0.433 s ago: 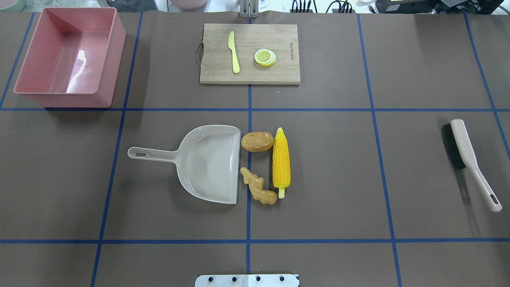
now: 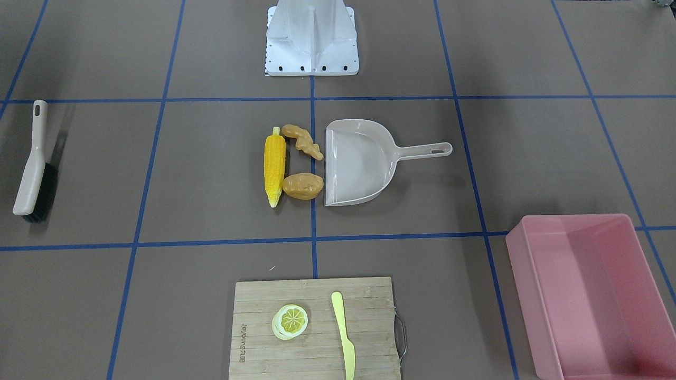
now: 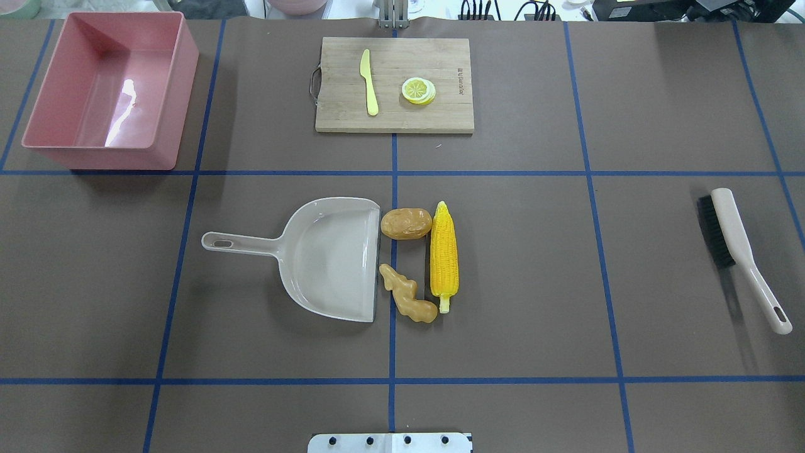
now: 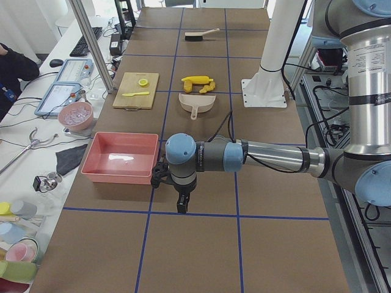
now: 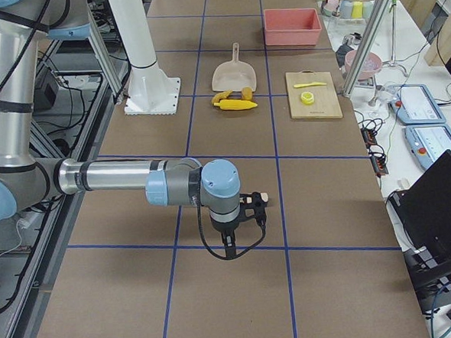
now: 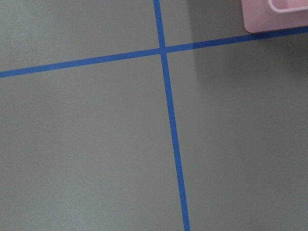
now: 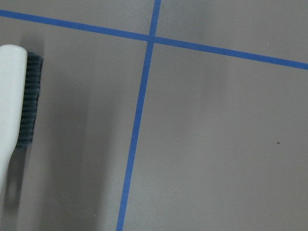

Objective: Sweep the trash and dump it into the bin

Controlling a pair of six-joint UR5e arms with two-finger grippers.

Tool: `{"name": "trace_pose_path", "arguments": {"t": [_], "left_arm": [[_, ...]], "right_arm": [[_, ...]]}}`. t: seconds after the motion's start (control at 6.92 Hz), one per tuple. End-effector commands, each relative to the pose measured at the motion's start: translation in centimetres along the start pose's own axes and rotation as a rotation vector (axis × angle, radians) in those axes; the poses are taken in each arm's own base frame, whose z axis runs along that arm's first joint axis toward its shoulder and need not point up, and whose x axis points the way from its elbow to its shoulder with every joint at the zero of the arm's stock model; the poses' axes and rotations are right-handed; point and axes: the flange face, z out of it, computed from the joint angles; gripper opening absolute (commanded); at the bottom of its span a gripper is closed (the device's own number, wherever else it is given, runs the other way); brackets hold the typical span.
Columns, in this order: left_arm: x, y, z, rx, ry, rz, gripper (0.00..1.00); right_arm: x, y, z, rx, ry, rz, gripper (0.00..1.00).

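Note:
I need to close my right gripper on the handle of the beige brush, close to the handle's end (image 2: 38,119) that is away from the black bristles.
The yellow corn cob (image 3: 444,255), the knobbly ginger root (image 3: 409,296) and the orange-brown potato (image 3: 406,223) lie at the table's middle, right at the open mouth of the beige dustpan (image 3: 327,258). The pink bin (image 3: 179,82) stands empty at the far left corner. A beige brush (image 3: 736,245) with black bristles lies at the right. My left gripper (image 4: 181,204) shows only in the exterior left view, hanging over the table near the bin; I cannot tell its state. My right gripper (image 5: 229,249) shows only in the exterior right view; I cannot tell its state.
A wooden cutting board (image 3: 390,113) at the far middle carries a pale yellow knife (image 3: 368,82) and a lemon slice (image 3: 418,90). The right wrist view shows the brush (image 7: 9,106) at its left edge. The left wrist view shows a corner of the bin (image 6: 274,17).

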Motion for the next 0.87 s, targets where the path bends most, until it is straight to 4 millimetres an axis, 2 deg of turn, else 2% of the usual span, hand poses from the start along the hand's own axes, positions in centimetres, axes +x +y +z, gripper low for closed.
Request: {"name": "trace_pose_path", "arguments": {"t": [0.0, 0.43, 0.72], "left_arm": [[0.1, 0.0, 0.0, 0.002, 0.002, 0.001, 0.98], [0.1, -0.1, -0.2, 0.006, 0.002, 0.004, 0.98], [0.1, -0.1, -0.1, 0.004, 0.003, 0.001, 0.98]], "right_arm": [[0.0, 0.2, 0.2, -0.004, -0.001, 0.001, 1.0], [-0.4, 1.0, 0.5, -0.007, -0.046, 0.007, 1.0], [-1.8, 1.4, 0.0, -0.006, -0.051, -0.001, 1.0]]}}
